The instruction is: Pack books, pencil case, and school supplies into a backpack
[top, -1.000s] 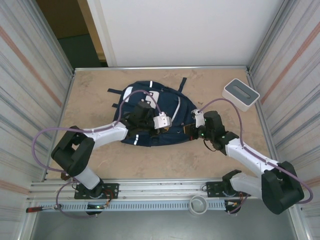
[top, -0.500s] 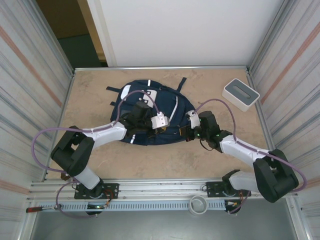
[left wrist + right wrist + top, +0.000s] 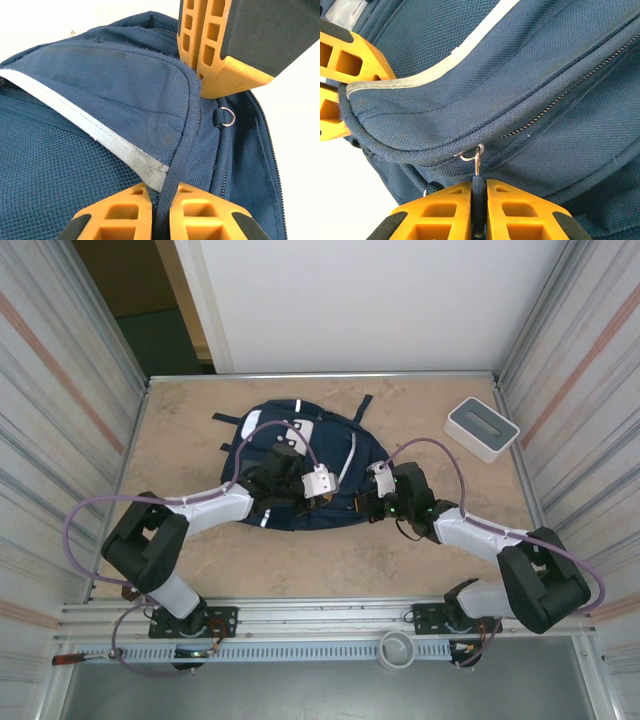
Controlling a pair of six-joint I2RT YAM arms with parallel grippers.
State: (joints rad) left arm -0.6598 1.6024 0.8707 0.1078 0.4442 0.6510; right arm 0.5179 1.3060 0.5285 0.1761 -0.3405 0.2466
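Note:
The flap edge curls round beside the zipper pull, so my left gripper will grab the binding strip closer to that curl point(image 3: 188, 130) and pull the flap edge straight.
The navy backpack point(image 3: 300, 455) lies flat mid-table, its front edge toward the arms. My left gripper point(image 3: 303, 500) point(image 3: 162, 192) is shut on the dark binding strip along the backpack's flap edge, next to a pale stripe point(image 3: 125, 150). My right gripper point(image 3: 367, 506) point(image 3: 478, 184) is shut on the zipper pull point(image 3: 478, 165), whose small metal ring sits at the zip's end. In the left wrist view the right arm's orange fingers point(image 3: 215, 35) stand close above the flap. The left arm's fingers point(image 3: 342, 50) are at the left in the right wrist view. Books, pencil case and school supplies are hidden or out of view.
A white box with a grey top point(image 3: 481, 427) stands at the back right near the wall. Striped curtains close the table on both sides. Bare tabletop point(image 3: 180, 430) lies left of the backpack and in front of it point(image 3: 330, 560).
My right gripper has moved left along the backpack's front edge, still on the zipper pull. The backpack has shifted slightly back and left, and the left wrist has risen a little.

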